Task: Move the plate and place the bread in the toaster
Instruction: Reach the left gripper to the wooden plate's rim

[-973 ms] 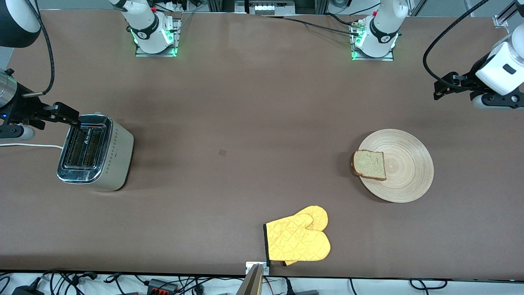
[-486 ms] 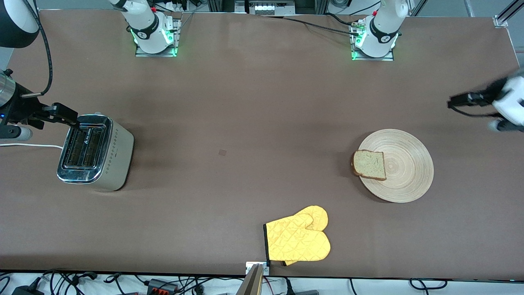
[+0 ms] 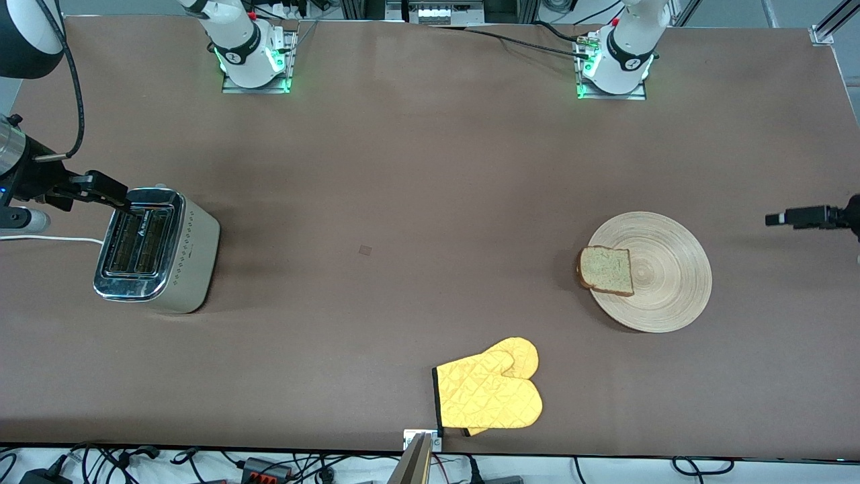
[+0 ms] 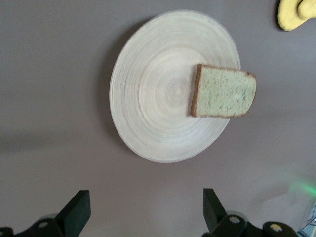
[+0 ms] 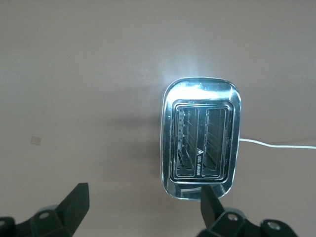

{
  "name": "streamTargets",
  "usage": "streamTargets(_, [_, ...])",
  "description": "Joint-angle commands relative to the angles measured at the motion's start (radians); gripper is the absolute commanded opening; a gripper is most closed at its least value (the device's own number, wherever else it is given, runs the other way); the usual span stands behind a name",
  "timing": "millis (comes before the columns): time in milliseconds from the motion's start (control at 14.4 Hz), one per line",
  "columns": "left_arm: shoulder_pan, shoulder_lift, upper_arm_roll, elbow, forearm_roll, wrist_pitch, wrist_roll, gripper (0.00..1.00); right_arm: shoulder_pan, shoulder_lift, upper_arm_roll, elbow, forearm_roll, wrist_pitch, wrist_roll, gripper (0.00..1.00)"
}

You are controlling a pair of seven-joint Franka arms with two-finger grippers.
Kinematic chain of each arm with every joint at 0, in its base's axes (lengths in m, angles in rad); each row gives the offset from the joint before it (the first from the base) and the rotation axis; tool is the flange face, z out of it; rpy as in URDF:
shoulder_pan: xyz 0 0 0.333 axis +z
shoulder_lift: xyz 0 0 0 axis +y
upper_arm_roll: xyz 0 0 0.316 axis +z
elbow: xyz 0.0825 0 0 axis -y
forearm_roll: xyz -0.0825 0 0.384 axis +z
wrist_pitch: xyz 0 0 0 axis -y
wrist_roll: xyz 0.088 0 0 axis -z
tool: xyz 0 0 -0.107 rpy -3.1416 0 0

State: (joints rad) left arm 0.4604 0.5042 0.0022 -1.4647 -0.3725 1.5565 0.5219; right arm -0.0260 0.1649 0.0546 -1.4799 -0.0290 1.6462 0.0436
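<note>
The robot's left gripper should close on the plate's rim (image 3: 708, 265) (image 4: 112, 98) opposite the bread, on the side farthest from the toaster, because the plate must move first.
The light-wood plate (image 3: 665, 296) lies toward the left arm's end of the table. The bread (image 3: 607, 270) lies on the plate's rim that faces the toaster. The silver toaster (image 3: 158, 250) stands at the right arm's end, both slots empty. My left gripper (image 3: 779, 218) is open and empty above the table's end, beside the plate and apart from it. The left wrist view shows the plate (image 4: 148, 108) and bread (image 4: 224, 92) ahead of the open left gripper (image 4: 145, 212). My right gripper (image 3: 111, 189) is open and empty, over the toaster's end; it (image 5: 143, 207) also shows with the toaster (image 5: 201, 138) in the right wrist view.
A yellow oven mitt (image 3: 490, 393) lies near the table's front edge, nearer the camera than the plate; its tip shows in the left wrist view (image 4: 296, 15). The toaster's white cord (image 3: 47, 238) runs off the right arm's end of the table.
My left gripper has swung out toward the table's end and come level with the plate; most of that arm has left the front view. The right arm, plate, bread and toaster have not moved.
</note>
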Motion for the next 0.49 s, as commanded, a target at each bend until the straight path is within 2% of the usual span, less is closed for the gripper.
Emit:
streamTargets(0, [0.049,0.138,-0.008,0.05,-0.133,0.025,0.159,1.0,-0.002,-0.005,0.004,-0.002,-0.006,0.0,0.018,1.0])
streamTargets(278, [0.083,0.305,-0.008,0.049,-0.272,0.065,0.251,0.96,0.0,-0.005,0.005,-0.002,-0.006,0.001,0.016,1.0])
streamTargets(417, [0.083,0.336,-0.008,0.044,-0.29,0.115,0.27,0.9,0.001,-0.005,0.007,-0.002,-0.006,0.0,0.016,1.0])
